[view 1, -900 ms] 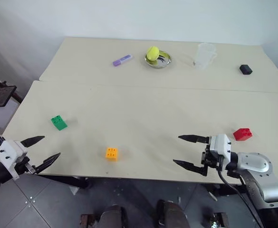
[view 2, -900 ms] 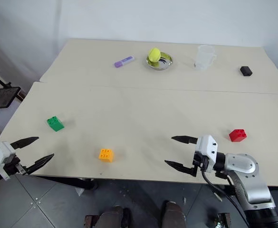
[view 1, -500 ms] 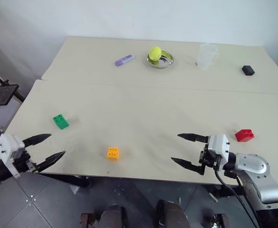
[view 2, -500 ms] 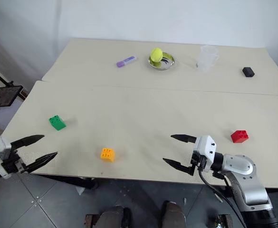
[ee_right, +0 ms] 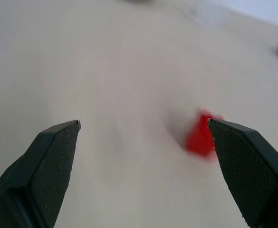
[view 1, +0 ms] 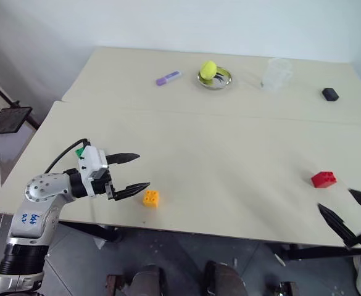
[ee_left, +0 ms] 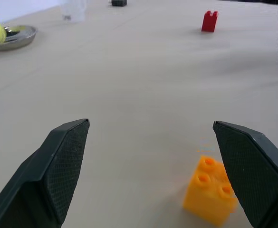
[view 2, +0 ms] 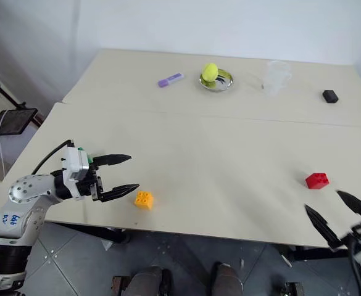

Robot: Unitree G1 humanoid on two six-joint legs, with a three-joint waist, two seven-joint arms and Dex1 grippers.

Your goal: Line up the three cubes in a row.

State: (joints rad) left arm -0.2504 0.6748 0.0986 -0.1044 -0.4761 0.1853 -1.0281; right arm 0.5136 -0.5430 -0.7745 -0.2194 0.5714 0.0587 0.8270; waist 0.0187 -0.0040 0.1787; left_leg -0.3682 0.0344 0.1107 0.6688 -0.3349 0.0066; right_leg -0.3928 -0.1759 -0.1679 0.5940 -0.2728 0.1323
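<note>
The robot's left gripper should next move to the green cube behind its white body and close on the green cube's sides (view 1: 79,152).
The orange-yellow cube (view 1: 150,197) sits near the table's front edge, left of centre. My left gripper (view 1: 142,171) hovers open just left of it, pointing right, and the cube (ee_left: 210,197) lies close by its near finger. A sliver of the green cube (view 1: 80,150) shows behind that gripper's white body. The red cube (view 1: 324,179) stands far right. My right gripper (view 1: 334,199) is open, just in front of the red cube at the table's front edge; the cube (ee_right: 200,137) lies ahead, toward one finger.
At the back stand a purple marker (view 1: 168,78), a metal bowl (view 1: 220,80) holding a tennis ball (view 1: 208,68), a clear cup (view 1: 276,73) and a small black block (view 1: 330,94). A seam (view 1: 229,117) crosses the table.
My left arm swung in from the table's left corner to beside the orange-yellow cube, covering the green one. My right arm withdrew right, toward the red cube. The cubes stayed put.
</note>
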